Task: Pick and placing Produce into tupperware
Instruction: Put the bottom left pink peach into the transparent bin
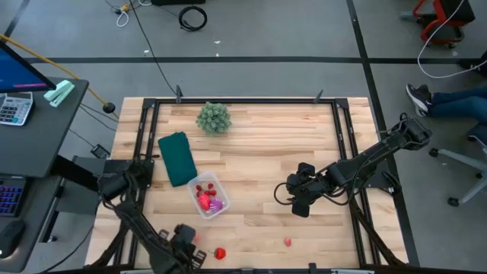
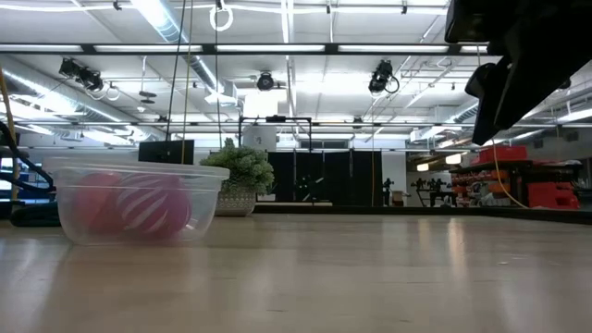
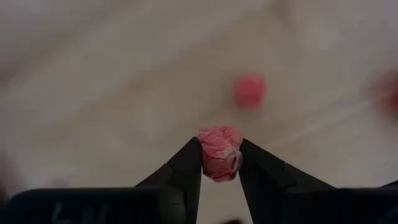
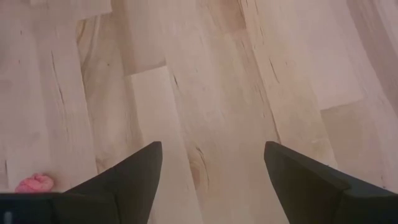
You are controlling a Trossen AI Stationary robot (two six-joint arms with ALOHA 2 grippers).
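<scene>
I will let go of the bumpy pink piece, now held near the table's near corner, with my left gripper among the small red pieces in the clear tupperware [image 1: 206,189].
My left gripper [image 3: 219,163] is shut on a small bumpy pink produce piece [image 3: 219,149] near the table's near-left corner [image 1: 190,237]. The clear tupperware [image 1: 207,195] sits flat on the wood, holding several red pieces and a striped purple piece [image 2: 153,205]. A red piece [image 1: 220,253] and a pink piece [image 1: 288,242] lie loose on the table near its near edge. My right gripper [image 1: 300,192] hovers open over bare wood right of the tupperware [image 4: 211,168]. The pink piece [image 4: 34,183] shows at the edge of the right wrist view. My left gripper pinches the bumpy pink piece by its two sides [image 3: 205,155] between the two fingertips [image 3: 189,165]. Its top edge sticks out a little past the finger ends. The table beyond it is blurred, so the piece looks lifted clear.
A dark green flat rectangle [image 1: 177,158] lies just beyond the tupperware toward the far-left. A bushy pale-green plant [image 1: 214,118] stands near the far edge. A dark frame [image 1: 342,137] borders the table. Bare wood stretches between the tupperware and my right gripper.
</scene>
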